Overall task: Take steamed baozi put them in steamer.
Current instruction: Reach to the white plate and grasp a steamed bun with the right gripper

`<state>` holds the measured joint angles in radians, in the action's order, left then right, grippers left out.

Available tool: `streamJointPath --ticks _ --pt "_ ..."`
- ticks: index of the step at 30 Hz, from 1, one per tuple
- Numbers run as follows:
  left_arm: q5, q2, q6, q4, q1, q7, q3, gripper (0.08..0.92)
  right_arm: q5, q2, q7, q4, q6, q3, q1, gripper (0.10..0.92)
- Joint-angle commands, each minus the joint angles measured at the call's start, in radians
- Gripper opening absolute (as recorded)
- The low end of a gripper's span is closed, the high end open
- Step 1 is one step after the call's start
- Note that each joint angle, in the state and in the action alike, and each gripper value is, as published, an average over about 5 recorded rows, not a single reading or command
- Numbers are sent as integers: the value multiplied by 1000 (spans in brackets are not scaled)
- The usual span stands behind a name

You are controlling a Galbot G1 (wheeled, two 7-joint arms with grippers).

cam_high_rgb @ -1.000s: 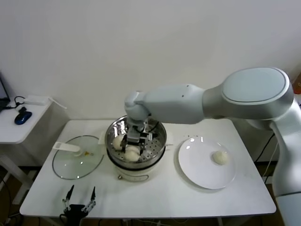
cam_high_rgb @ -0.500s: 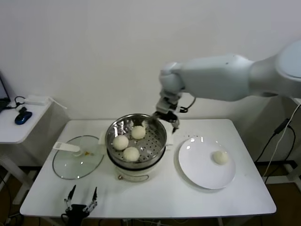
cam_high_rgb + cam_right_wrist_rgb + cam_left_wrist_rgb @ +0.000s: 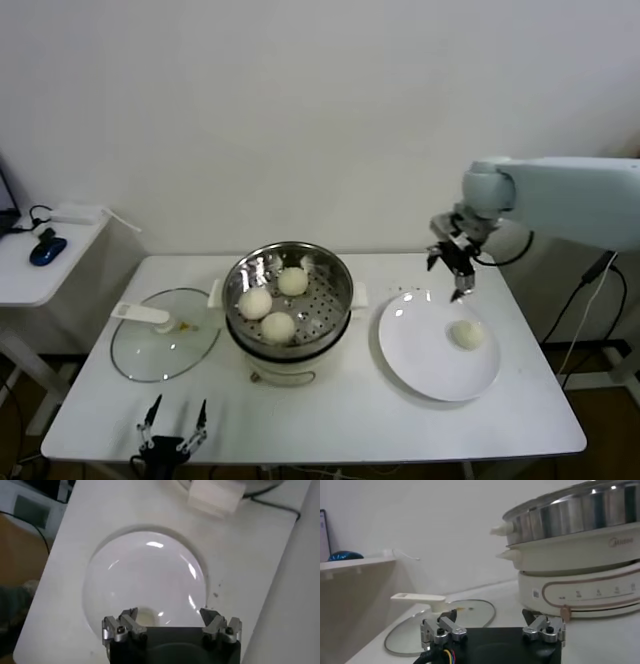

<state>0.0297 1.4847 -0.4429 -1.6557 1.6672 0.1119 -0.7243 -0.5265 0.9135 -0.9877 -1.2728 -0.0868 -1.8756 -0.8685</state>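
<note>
The baozi (image 3: 467, 334) (image 3: 146, 617) lies on the white plate, so my right gripper needs to head down there next and close on the opposite sides of the baozi.
The steamer (image 3: 335, 275) stands mid-table with three baozi on its perforated tray: one at the back (image 3: 293, 281), one on the left (image 3: 255, 303), one at the front (image 3: 278, 326). A fourth baozi (image 3: 467, 334) lies on the white plate (image 3: 420, 350) to the right. My right gripper (image 3: 448, 278) is open and empty, hovering above the plate's back edge. In the right wrist view the gripper (image 3: 170, 622) is over the plate (image 3: 145, 575), and the baozi (image 3: 146, 618) peeks out beside one finger. My left gripper (image 3: 175, 405) is open and parked at the table's front left; the left wrist view shows it (image 3: 492, 625) facing the steamer (image 3: 580, 540).
A glass lid with a white handle (image 3: 165, 340) lies left of the steamer and also shows in the left wrist view (image 3: 445, 617). A low side table with a blue mouse (image 3: 48, 248) stands at far left. The wall is close behind the table.
My right gripper has let go of a baozi in the steamer, risen out of it and swung right to above the plate. The left arm has not moved.
</note>
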Motion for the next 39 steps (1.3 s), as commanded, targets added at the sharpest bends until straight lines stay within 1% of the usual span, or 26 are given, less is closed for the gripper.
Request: streamJointPath --ticks 1,6,13,21,30,33,39 --pt "7 -1 -3 9 1 1 1 823 152 -164 51 77 -149 134 270 823" --pt "12 -1 -2 11 5 2 0 823 202 -155 71 124 -156 236 394 823" --pt "14 -2 -4 19 7 2 -4 823 261 -133 77 175 -146 302 467 823" --pt "20 -3 -12 29 11 1 -5 823 289 -102 85 239 -133 336 496 823" --pt "21 -4 -13 31 10 0 -7 823 281 -89 79 250 -136 343 500 821" --pt "21 -4 -14 32 9 0 -7 823 275 -86 77 254 -136 341 498 786" --pt "22 -4 -15 31 10 0 -8 823 267 -84 65 252 -135 339 492 651"
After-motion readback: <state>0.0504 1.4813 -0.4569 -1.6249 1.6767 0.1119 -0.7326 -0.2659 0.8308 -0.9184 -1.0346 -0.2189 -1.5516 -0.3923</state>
